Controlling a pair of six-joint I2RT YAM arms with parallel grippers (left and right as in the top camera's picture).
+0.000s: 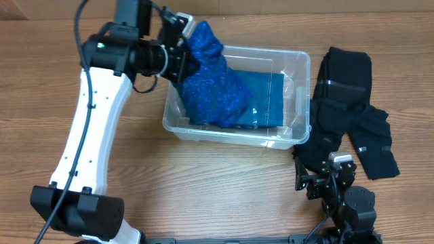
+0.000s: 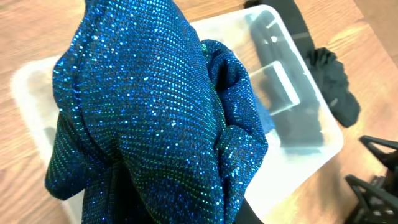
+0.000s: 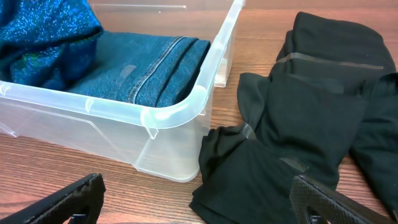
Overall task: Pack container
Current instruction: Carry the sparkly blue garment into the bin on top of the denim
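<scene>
My left gripper will let go of the sparkly blue garment on the folded blue jeans (image 1: 244, 93) in the clear plastic container.
The clear plastic container (image 1: 296, 95) sits mid-table and holds folded blue jeans (image 1: 261, 102). My left gripper (image 1: 182, 42) is shut on a sparkly blue garment (image 1: 210, 78) and holds it over the container's left end; the cloth drapes down into the bin. In the left wrist view the sparkly garment (image 2: 149, 118) hides the fingers and the container (image 2: 323, 140) shows behind it. My right gripper (image 1: 324, 181) is open and empty, low over the table, right of the container (image 3: 186, 112) and in front of black clothing (image 3: 311, 124).
A pile of black clothing (image 1: 349, 102) lies on the wooden table right of the container, reaching toward the right arm's base. The jeans (image 3: 143, 68) lie across the container's middle.
</scene>
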